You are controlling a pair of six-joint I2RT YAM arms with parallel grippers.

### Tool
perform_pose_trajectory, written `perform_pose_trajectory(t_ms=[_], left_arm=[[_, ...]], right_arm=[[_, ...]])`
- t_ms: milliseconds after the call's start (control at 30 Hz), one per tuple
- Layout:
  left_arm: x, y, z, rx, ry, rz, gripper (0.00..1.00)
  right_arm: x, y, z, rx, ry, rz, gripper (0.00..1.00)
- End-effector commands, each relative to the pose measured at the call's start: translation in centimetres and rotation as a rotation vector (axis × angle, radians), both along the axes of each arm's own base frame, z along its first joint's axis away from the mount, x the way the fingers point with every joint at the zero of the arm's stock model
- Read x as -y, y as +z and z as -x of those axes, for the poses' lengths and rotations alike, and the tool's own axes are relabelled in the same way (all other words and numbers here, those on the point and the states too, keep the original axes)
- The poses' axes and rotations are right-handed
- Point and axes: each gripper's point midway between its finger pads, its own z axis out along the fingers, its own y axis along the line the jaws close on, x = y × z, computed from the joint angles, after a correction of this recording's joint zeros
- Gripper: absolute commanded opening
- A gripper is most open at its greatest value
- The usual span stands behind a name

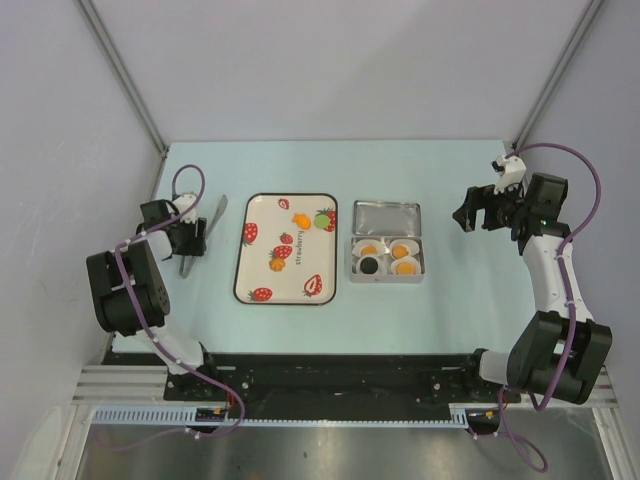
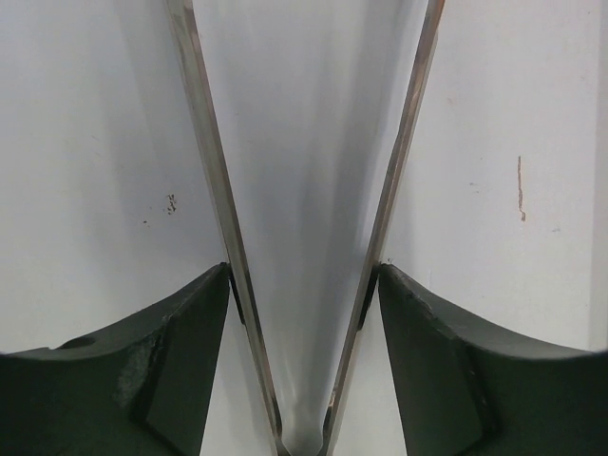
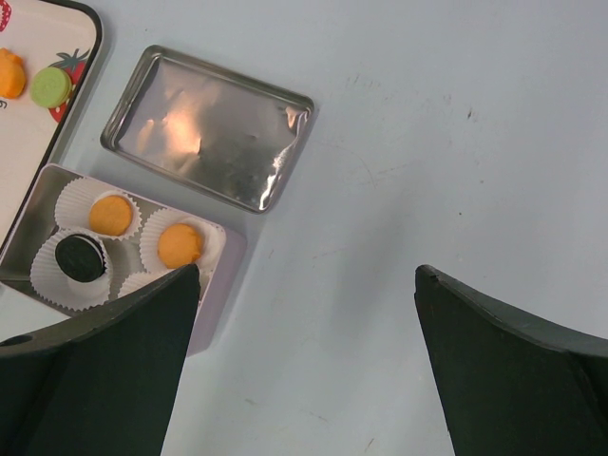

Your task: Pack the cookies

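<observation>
I will close my right gripper on the short edge (image 1: 420,211) (image 3: 305,125) of the tin's lid that is farther from the tray, near its outward corner.
Three orange cookies (image 1: 369,248) (image 1: 404,249) (image 1: 405,267) and one black cookie (image 1: 370,265) lie in white paper cups inside the open metal tin (image 1: 388,278). In the right wrist view I see two orange cookies (image 3: 111,215) (image 3: 179,244) and the black one (image 3: 80,257); my finger hides the fourth. My right gripper (image 1: 466,215) (image 3: 309,271) is open and empty, to the right of the tin. My left gripper (image 1: 190,243) (image 2: 302,271) is partly open around metal tongs (image 1: 203,232) (image 2: 214,171), left of the tray; both fingers touch the tongs' arms, which stay spread.
The tin's lid (image 1: 386,216) (image 3: 209,128) lies just behind the tin. A white strawberry-print tray (image 1: 262,215) lies at the centre, with small orange (image 1: 299,218) (image 3: 9,71) and green (image 1: 322,218) (image 3: 49,85) discs on it.
</observation>
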Motion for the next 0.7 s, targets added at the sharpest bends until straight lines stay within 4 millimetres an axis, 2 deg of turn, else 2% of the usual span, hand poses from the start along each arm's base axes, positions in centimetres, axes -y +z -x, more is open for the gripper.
perform_pose_trajectory(t_ms=[0,33,267,400,667], left_arm=[[0.1,1.3,0.0,0.035,-0.021,-0.002,0.69],[0.1,1.3,0.2,0.036,-0.02,-0.001,0.69],[1.0,5.2,0.3,0.128,-0.023,0.021,0.72],[1.8,8.5,0.4,0.207,-0.039,0.034,0.79],[3.4,12.2,0.7,0.281,-0.08,0.083,0.82]], right_arm=[[-0.1,0.9,0.1,0.033,0.019,0.005,1.0],[-0.2,0.9,0.1,0.032,0.019,0.003,1.0],[-0.2,0.7,-0.1,0.024,0.001,-0.008,1.0],[-0.1,0.8,-0.4,0.024,-0.027,-0.006,1.0],[0.3,0.2,-2.5,0.021,-0.164,0.035,1.0]])
